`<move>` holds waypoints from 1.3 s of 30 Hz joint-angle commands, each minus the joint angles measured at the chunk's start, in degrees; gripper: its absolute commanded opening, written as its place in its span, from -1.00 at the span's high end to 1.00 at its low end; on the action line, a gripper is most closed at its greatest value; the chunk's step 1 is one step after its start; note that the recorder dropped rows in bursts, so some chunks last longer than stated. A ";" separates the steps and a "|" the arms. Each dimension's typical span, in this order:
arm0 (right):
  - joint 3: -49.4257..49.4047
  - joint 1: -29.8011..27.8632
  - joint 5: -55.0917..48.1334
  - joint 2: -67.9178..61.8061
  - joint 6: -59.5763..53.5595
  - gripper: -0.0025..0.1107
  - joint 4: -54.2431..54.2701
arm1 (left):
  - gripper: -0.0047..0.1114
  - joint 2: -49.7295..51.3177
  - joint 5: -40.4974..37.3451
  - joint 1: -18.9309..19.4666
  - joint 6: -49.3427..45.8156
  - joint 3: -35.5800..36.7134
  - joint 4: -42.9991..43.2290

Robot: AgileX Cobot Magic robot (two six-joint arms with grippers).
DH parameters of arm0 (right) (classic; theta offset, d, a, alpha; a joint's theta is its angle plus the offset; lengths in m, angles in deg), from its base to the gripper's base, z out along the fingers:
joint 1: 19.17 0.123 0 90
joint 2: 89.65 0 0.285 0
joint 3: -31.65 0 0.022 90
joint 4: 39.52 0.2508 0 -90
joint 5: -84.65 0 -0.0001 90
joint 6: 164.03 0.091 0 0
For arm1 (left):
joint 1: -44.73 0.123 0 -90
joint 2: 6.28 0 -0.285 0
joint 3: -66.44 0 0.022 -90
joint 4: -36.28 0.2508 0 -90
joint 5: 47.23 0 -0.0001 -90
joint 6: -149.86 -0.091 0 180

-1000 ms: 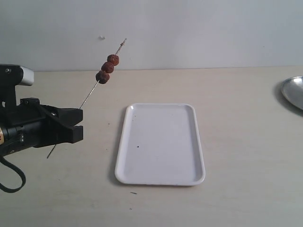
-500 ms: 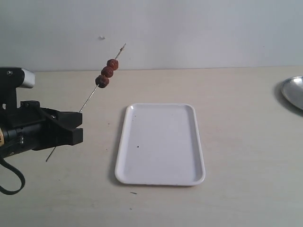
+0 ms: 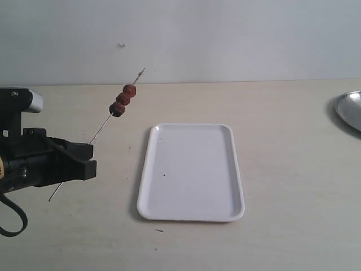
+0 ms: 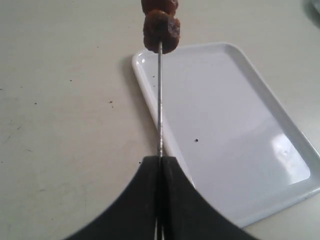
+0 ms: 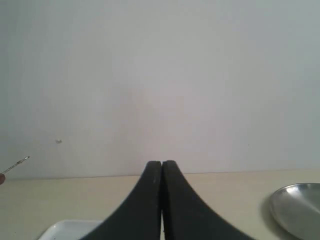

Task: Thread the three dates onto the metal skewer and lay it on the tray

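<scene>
The metal skewer with its dates will be put down by my left gripper lengthwise across the middle of the white tray (image 3: 192, 169) (image 4: 237, 129).
My left gripper (image 3: 87, 157) (image 4: 161, 159) is shut on the metal skewer (image 3: 102, 124) (image 4: 160, 100), held slanting above the table left of the tray (image 3: 192, 172) (image 4: 240, 125). The three dates (image 3: 123, 99) sit in a row on the skewer's upper part, near its far tip; the left wrist view shows the nearest date (image 4: 161, 31) over the tray's corner. The skewer's lower end pokes out below the gripper. My right gripper (image 5: 161, 164) is shut and empty, out of the exterior view. The skewer's tip (image 5: 20, 162) shows at that view's edge.
A round silvery metal dish (image 3: 350, 110) (image 5: 295, 207) sits at the table's right edge. A pale wall rises behind the table. The white tray holds nothing but a small dark speck (image 3: 164, 174).
My left gripper has sunk and shifted slightly left with the skewer, so the dates and tip now sit lower. The right gripper has not changed.
</scene>
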 commanded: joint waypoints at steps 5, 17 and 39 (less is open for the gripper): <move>-0.34 0.10 -0.24 0.25 -0.08 0.96 -0.17 | 0.92 0.13 3.70 -0.33 1.63 -0.28 -0.20; -0.47 0.10 -0.24 0.25 -0.08 0.96 -14.78 | 0.92 0.13 4.76 -0.33 6.71 -0.28 1.81; -7.59 0.10 -3.60 7.02 -0.08 0.96 -23.04 | 0.92 11.45 4.36 -12.47 9.88 -10.40 -2.36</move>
